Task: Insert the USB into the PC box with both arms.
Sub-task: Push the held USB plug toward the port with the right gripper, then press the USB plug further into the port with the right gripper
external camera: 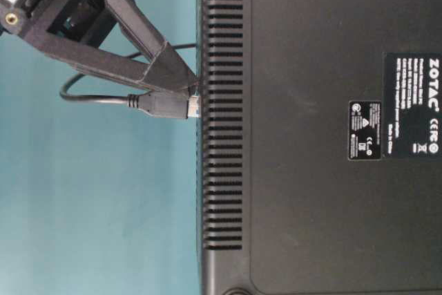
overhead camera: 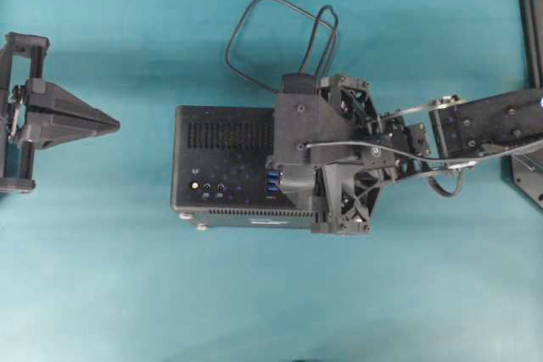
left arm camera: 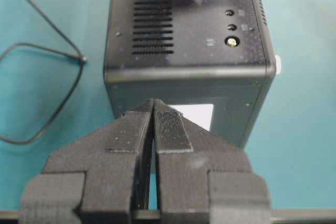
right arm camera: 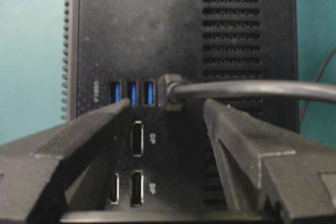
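The USB plug sits shallow, metal showing; next my right gripper backs up, grips the plug's cable end (external camera: 135,101), pushes it in at the port.
The black PC box (overhead camera: 221,137) lies in the middle of the teal table, port face up. The USB plug (right arm camera: 170,92) sits in the socket right beside three blue ports (right arm camera: 131,93), and its cable (right arm camera: 252,90) runs off to the back. The cable loop (overhead camera: 254,31) lies behind the box. My right gripper (right arm camera: 167,103) hangs over the port face, open, its fingers on either side of the plug and not gripping it. From table level one finger (external camera: 159,60) slants just above the plug (external camera: 166,105). My left gripper (overhead camera: 114,125) is shut and empty, left of the box.
A black frame post (overhead camera: 530,6) stands at the right edge of the table. In the left wrist view the box's near end carries a white label (left arm camera: 197,116), and a thin cable (left arm camera: 42,51) curls on the table to its left.
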Robot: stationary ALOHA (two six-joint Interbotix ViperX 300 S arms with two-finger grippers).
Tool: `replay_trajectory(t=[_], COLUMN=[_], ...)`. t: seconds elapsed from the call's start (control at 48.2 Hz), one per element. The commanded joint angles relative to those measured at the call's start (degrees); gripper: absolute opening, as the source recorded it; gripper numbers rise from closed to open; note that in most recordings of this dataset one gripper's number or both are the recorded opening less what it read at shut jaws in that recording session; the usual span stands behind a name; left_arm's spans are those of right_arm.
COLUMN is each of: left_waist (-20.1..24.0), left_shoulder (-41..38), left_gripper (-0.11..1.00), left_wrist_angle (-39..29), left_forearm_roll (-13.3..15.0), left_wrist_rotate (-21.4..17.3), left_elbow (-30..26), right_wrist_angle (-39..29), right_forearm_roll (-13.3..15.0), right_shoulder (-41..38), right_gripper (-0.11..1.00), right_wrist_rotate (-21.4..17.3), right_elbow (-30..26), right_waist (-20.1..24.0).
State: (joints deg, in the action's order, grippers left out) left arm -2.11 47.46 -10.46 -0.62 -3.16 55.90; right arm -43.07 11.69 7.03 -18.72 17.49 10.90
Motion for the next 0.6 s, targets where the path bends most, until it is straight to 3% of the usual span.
replay_trajectory(t=[0.0, 0.269, 0.58], left_waist=[-0.1, -0.1, -0.1], left_shoulder=[-0.1, -0.2, 0.0], left_gripper=[0.0, 0.0, 0.0], left_wrist_angle=[0.5, 0.5, 0.5], left_forearm_roll=[-0.2, -0.2, -0.2], left_wrist_rotate=[0.0, 0.0, 0.1], left_elbow=[-1.0, -1.0, -1.1], right_wrist_angle=[0.5, 2.1, 9.5], right_forearm_roll=[0.1, 0.1, 0.1], right_shoulder=[2.0, 4.7, 5.4], right_gripper=[0.74, 0.74, 0.67], right_wrist_rotate=[0.4, 0.4, 0.2], right_elbow=[-1.6, -2.5, 0.4], right_waist=[0.0, -0.3, -1.1])
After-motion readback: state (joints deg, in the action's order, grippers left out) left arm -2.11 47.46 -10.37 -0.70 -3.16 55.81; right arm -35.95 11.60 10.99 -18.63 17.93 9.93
